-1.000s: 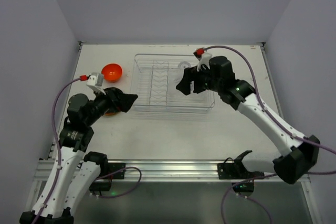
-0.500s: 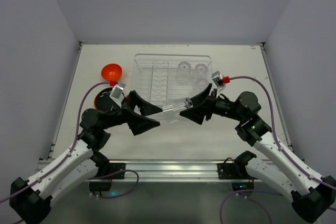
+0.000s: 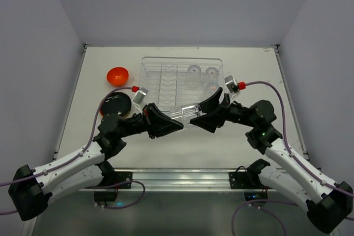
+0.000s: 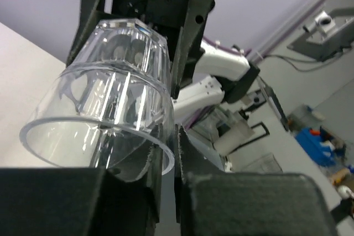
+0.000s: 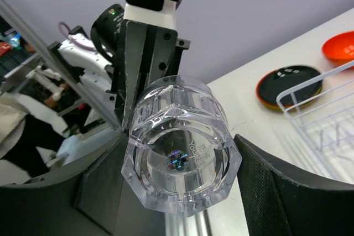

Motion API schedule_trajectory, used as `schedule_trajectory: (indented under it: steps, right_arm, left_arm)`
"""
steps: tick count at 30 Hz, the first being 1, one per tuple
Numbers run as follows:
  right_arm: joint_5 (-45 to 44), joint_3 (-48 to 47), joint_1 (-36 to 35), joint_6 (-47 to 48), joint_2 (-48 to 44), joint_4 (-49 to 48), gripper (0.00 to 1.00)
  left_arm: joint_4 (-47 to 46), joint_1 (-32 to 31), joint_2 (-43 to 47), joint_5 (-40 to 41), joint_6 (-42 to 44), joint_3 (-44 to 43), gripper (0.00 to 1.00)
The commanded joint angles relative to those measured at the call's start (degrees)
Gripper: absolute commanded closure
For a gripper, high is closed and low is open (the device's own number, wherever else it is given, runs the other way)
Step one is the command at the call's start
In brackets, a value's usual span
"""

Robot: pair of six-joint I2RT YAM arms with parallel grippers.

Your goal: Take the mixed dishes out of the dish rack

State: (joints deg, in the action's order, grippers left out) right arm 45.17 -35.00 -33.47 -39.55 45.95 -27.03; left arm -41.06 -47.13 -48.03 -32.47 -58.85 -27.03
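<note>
My left gripper should set the tumbler down and let go of it on the white table (image 3: 145, 143), in the space between the plate-side rack corner and the metal rail.
A clear ribbed tumbler (image 3: 187, 111) hangs on its side in the air just in front of the dish rack (image 3: 145, 62), between my two grippers. My right gripper (image 3: 196, 115) is shut on its base end (image 5: 180, 158). My left gripper (image 3: 175, 124) is shut on the rim wall (image 4: 110, 103), one finger inside the mouth and one outside. Three more tumblers (image 3: 193, 72) stand in the rack's right part. An orange bowl (image 3: 118, 75) and a stack of plates with the black one on top (image 3: 115, 104) lie on the table left of the rack.
The white table (image 3: 249, 70) ends at a metal rail along the near edge (image 3: 182, 176). Grey walls close off the left, back and right sides. Both arms reach inward over the table's front half.
My right arm carried the tumbler out of the rack to the front. My left arm came over from the plates, and its jaws went from wide open to shut on the tumbler's rim.
</note>
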Motion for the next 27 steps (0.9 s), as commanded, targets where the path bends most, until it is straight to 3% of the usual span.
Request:
schedule_trajectory:
  steps: [1,3,4,5,6,8,9,11,13,14,17,23,27]
  right_arm:
    - [-1.9,0.7,-0.2,1.2,-0.9,-6.5,1.00]
    - [-3.3,2.4,-0.2,2.1,-2.1,-6.1,1.00]
    - [-4.0,2.7,-0.2,2.8,-2.4,-5.4,0.96]
    - [-4.3,2.7,-0.2,3.1,-3.1,-4.6,0.86]
    - [-5.0,2.5,-0.2,3.8,-3.5,-1.7,0.51]
    - [-8.7,1.9,-0.2,5.9,-4.9,2.3,0.14]
    - [-10.1,1.7,-0.2,6.9,-6.7,6.9,0.04]
    - [-17.3,-0.4,-0.2,10.3,-8.9,14.1,0.01]
    - [-25.4,-2.7,-0.1,13.4,-12.3,27.7,0.01]
    - [-33.5,-4.7,-0.2,13.8,-13.5,31.9,0.01]
    - [-44.9,-8.1,-0.2,15.9,-16.9,43.1,0.01]
    - [-48.3,-12.5,-0.1,17.8,-15.9,52.9,0.01]
    - [-49.0,-13.2,-0.1,17.9,-13.2,54.9,0.01]
  left_arm:
    - [-0.4,-0.7,0.1,4.3,3.1,-3.5,1.00]
    - [0.9,-0.8,1.3,5.6,4.2,-3.2,1.00]
    - [1.3,-0.8,1.7,5.8,4.6,-3.1,1.00]
    - [3.7,-0.8,2.2,6.3,5.2,-3.1,1.00]
    - [6.0,-0.8,3.3,7.5,7.3,-4.0,1.00]
    - [16.2,-0.8,5.0,9.6,10.4,-5.7,1.00]
    - [20.6,-0.8,5.6,13.1,14.0,-6.7,1.00]
    - [33.6,-0.8,6.4,17.2,18.1,-10.4,1.00]
    - [42.1,-0.8,6.2,21.6,24.2,-14.8,1.00]
    - [51.2,-0.8,4.6,22.6,26.1,-16.6,1.00]
    - [68.5,-0.8,-1.2,28.9,31.9,-24.7,1.00]
    - [94.5,-0.9,-12.9,41.2,33.0,-36.5,1.00]
    - [101.5,-1.0,-18.0,46.7,30.6,-35.6,1.00]
